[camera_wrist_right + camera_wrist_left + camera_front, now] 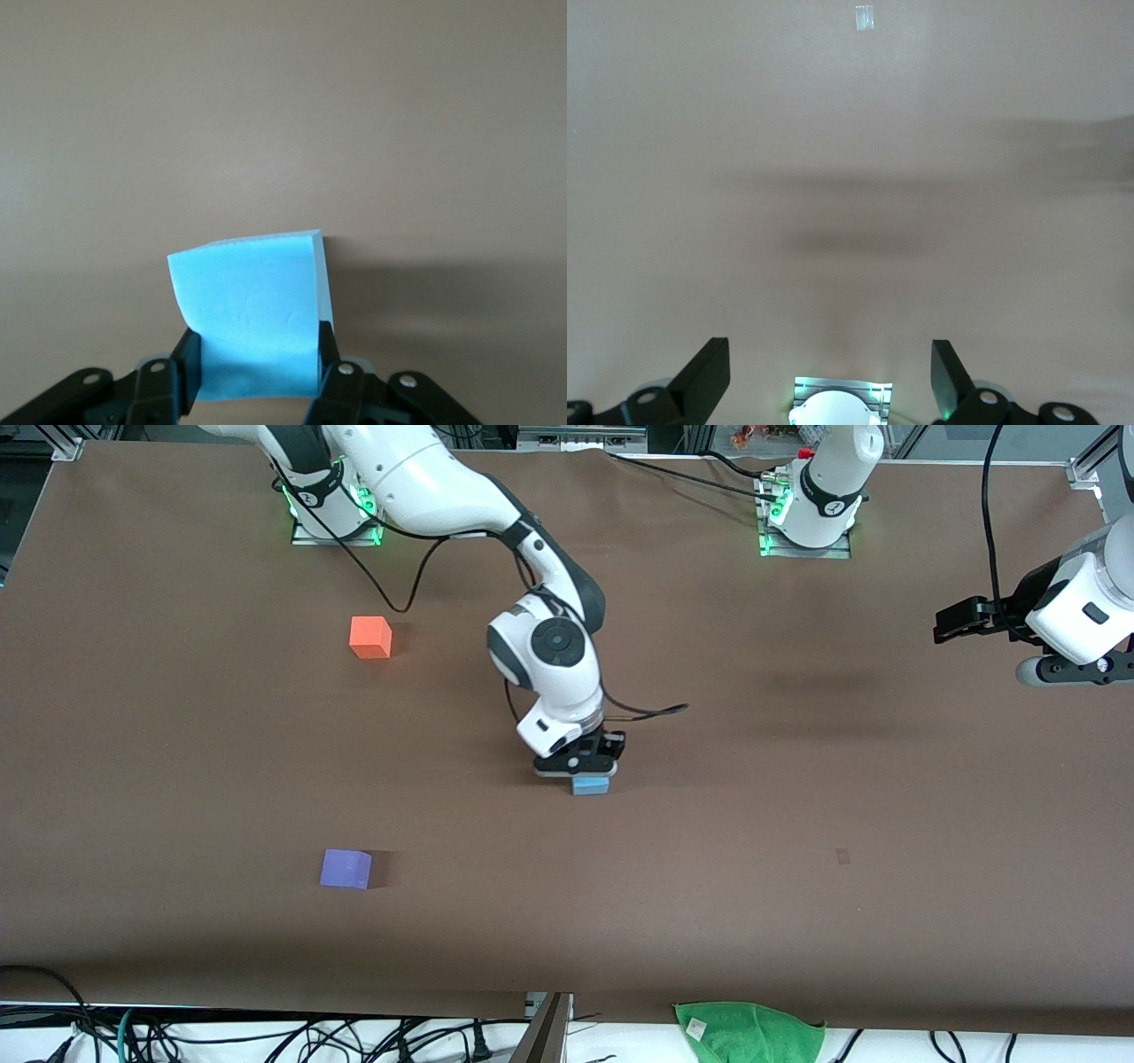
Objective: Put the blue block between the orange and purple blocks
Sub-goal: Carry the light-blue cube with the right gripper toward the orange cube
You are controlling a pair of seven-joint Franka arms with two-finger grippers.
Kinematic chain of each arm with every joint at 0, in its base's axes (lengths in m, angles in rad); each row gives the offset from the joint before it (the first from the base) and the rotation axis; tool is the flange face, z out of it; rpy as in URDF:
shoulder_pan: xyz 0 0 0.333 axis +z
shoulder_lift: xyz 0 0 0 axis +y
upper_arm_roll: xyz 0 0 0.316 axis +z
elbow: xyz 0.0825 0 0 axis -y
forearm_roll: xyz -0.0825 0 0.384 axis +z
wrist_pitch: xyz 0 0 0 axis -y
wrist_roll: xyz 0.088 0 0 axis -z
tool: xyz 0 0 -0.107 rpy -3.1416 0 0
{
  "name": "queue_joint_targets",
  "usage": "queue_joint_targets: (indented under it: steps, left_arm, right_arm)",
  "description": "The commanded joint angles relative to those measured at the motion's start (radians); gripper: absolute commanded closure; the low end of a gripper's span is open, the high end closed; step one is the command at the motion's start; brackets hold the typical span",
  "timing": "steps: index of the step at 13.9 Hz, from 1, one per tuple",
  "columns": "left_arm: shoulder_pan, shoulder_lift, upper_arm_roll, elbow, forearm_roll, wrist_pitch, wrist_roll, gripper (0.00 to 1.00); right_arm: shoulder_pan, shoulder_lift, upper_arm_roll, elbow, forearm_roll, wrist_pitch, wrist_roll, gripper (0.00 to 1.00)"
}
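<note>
Next, my right gripper lets go of the blue block on the bare table midway (361,753) between the orange and purple blocks.
The blue block (591,785) is a light sky-blue cube near the middle of the brown table. My right gripper (585,772) is shut on it from above. In the right wrist view the block (252,310) sits pinched between the two black fingers (186,363). The orange block (370,638) lies toward the right arm's end, farther from the front camera. The purple block (345,868) lies nearer to the camera, roughly in line with the orange one. My left gripper (948,624) waits open and empty over the left arm's end of the table, its fingers (709,372) spread wide.
A green cloth (749,1032) lies at the table's near edge. A small tape mark (842,856) is on the table toward the left arm's end and also shows in the left wrist view (865,18). Cables hang along the near edge.
</note>
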Motion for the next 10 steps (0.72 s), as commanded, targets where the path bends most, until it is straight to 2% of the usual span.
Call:
queue_joint_targets:
  steps: [1, 4, 6, 8, 10]
  left_arm:
    - [0.009, 0.016, 0.004, 0.028, -0.012, 0.009, 0.020, 0.00]
    - [0.009, 0.020, 0.004, 0.034, -0.020, 0.009, 0.020, 0.00]
    - [0.009, 0.027, 0.004, 0.042, -0.032, 0.009, 0.018, 0.00]
    - [0.009, 0.028, 0.004, 0.042, -0.032, 0.009, 0.018, 0.00]
    - [0.007, 0.028, 0.004, 0.042, -0.032, 0.009, 0.018, 0.00]
  right_arm:
    - [-0.101, -0.142, 0.015, -0.089, 0.005, -0.137, -0.145, 0.80]
    - [-0.194, -0.278, 0.015, -0.260, 0.008, -0.156, -0.289, 0.80]
    - [-0.280, -0.396, 0.015, -0.453, 0.037, -0.144, -0.456, 0.79]
    - [-0.337, -0.528, 0.008, -0.688, 0.054, -0.046, -0.545, 0.79]
    - [-0.357, -0.606, -0.024, -0.895, 0.054, 0.118, -0.605, 0.79]
